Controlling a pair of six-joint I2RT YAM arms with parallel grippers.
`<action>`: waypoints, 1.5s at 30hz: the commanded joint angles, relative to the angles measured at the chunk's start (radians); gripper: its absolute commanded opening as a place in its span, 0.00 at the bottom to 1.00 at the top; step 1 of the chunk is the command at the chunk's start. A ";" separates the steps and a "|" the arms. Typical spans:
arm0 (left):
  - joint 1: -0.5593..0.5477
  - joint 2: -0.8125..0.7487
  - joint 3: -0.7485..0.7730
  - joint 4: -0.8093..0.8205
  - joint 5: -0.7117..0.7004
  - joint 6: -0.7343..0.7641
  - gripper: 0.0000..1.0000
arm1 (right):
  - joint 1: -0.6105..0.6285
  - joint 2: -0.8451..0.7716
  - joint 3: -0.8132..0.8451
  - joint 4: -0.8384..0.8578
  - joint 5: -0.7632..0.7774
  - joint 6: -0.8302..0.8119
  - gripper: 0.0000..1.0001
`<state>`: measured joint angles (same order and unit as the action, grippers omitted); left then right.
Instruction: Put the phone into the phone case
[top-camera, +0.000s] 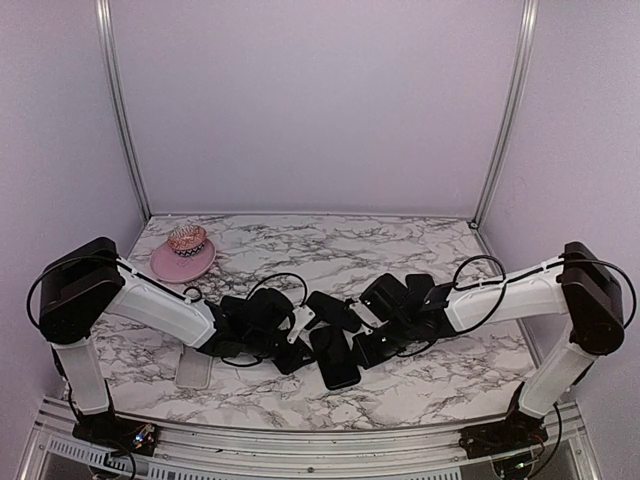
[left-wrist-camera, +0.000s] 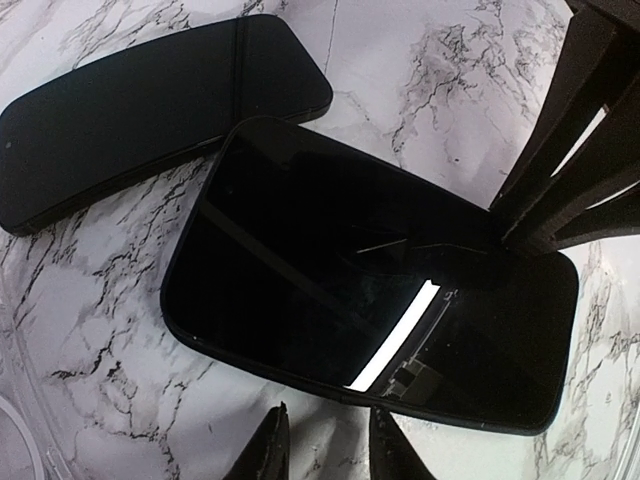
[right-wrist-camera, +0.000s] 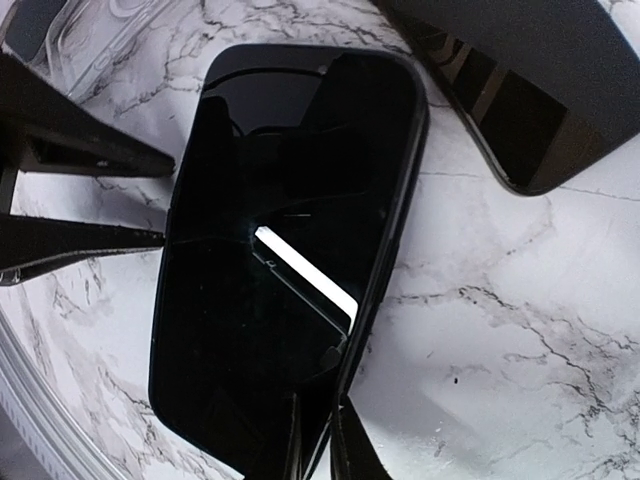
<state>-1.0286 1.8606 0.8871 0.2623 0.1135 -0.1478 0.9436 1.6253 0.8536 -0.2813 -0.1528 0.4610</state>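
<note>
The robot's right gripper grips just one long edge of the phone with a finger over its screen, so it should open wide and grasp the phone across its width (right-wrist-camera: 250, 365).
The black phone (top-camera: 336, 362) lies screen up on the marble table between both arms; it fills the left wrist view (left-wrist-camera: 370, 290) and the right wrist view (right-wrist-camera: 280, 250). My right gripper (right-wrist-camera: 320, 440) is shut on the phone's long edge, one finger over the glass and one outside the rim. My left gripper (left-wrist-camera: 325, 445) is open with a narrow gap, its tips just short of the phone's opposite long edge and holding nothing. A clear phone case (top-camera: 193, 371) lies flat in front of the left arm; its corner shows in the right wrist view (right-wrist-camera: 90, 30).
A second flat black slab (top-camera: 335, 310) lies just behind the phone, seen in the left wrist view (left-wrist-camera: 150, 110) and the right wrist view (right-wrist-camera: 530, 90). A pink plate with a patterned bowl on it sits at the back left. Metal posts frame the back wall.
</note>
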 joint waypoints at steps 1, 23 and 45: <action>-0.007 0.043 -0.025 -0.034 0.092 -0.004 0.26 | 0.052 0.075 0.024 -0.032 0.009 0.027 0.07; 0.120 -0.037 0.061 -0.020 0.065 -0.009 0.27 | 0.054 0.133 0.235 -0.183 0.195 0.046 0.16; 0.118 0.115 0.141 -0.067 0.150 -0.024 0.26 | 0.013 0.109 0.205 -0.177 0.222 0.063 0.48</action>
<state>-0.9020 1.9949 1.0916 0.2440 0.2249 -0.1429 0.9245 1.7805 1.0550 -0.3698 0.0200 0.5087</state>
